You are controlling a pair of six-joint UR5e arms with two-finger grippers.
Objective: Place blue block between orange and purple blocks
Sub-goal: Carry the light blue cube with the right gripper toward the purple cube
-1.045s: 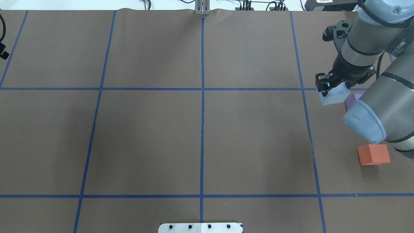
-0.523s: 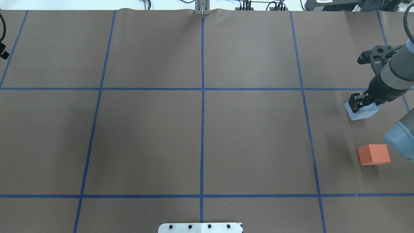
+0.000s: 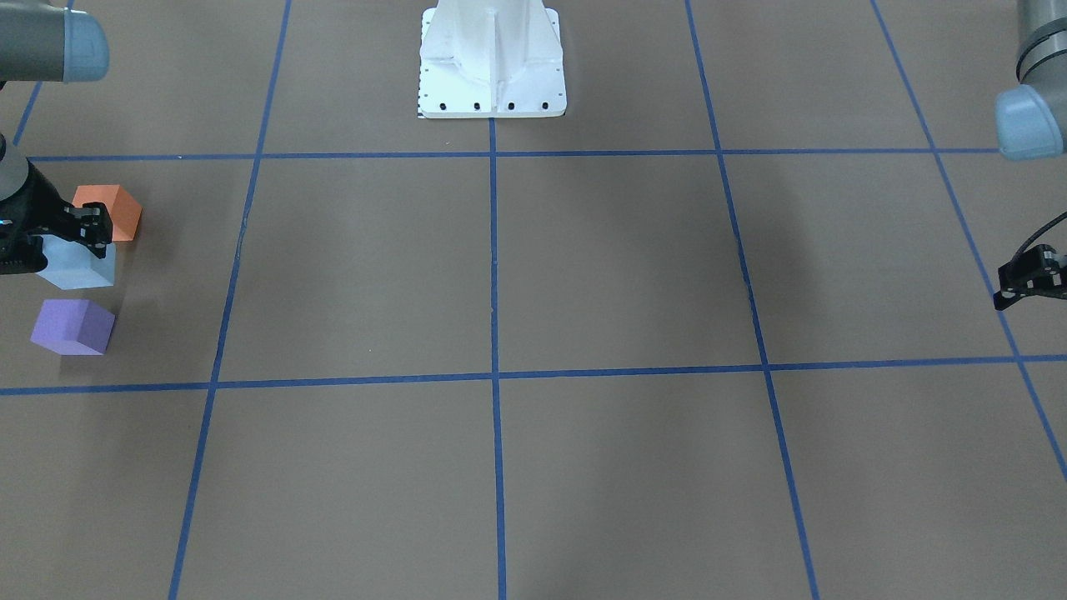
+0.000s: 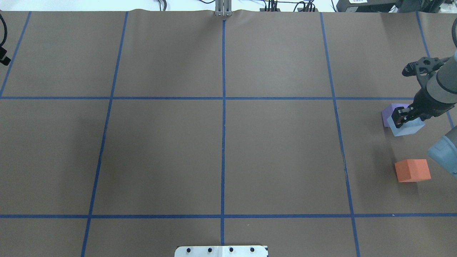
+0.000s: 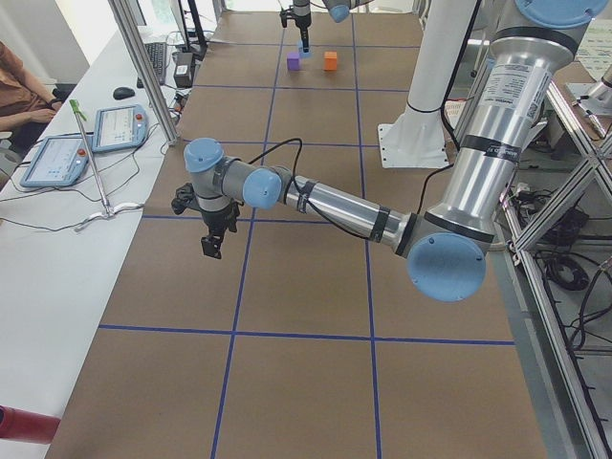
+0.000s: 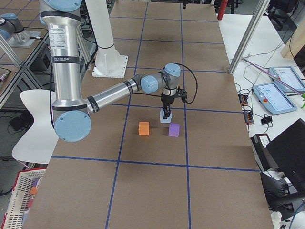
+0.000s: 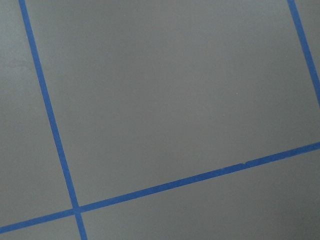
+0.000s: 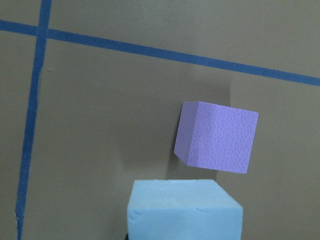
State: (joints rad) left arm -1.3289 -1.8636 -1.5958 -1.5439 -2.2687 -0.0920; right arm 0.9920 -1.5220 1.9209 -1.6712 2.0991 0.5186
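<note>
The blue block will go down on the table in the gap [image 3: 91, 273] between the orange and purple blocks, set there by my right gripper.
My right gripper [image 4: 402, 118] is shut on the light blue block [image 4: 408, 127] and holds it low over the table at the far right. I cannot tell whether the block touches the table. The purple block [image 4: 391, 111] lies just beyond it, partly covered in the overhead view. The orange block [image 4: 412, 170] lies nearer the robot, with a gap between it and the blue block. In the front-facing view the blue block [image 3: 79, 267] sits between the orange block [image 3: 112, 212] and the purple block [image 3: 73, 327]. The right wrist view shows the blue block [image 8: 182, 210] and the purple block [image 8: 215, 137]. My left gripper [image 3: 1004, 296] hangs open and empty at the table's other end.
Blue tape lines [image 4: 223, 125] divide the brown table into squares. The robot's white base plate [image 3: 492, 62] stands at the middle of the near edge. Cables and a metal bracket [image 4: 223, 9] line the far edge.
My right gripper has carried the blue block rightward and toward the robot, from left of the purple block to its near side. The purple block shows again. The left arm has not moved.
</note>
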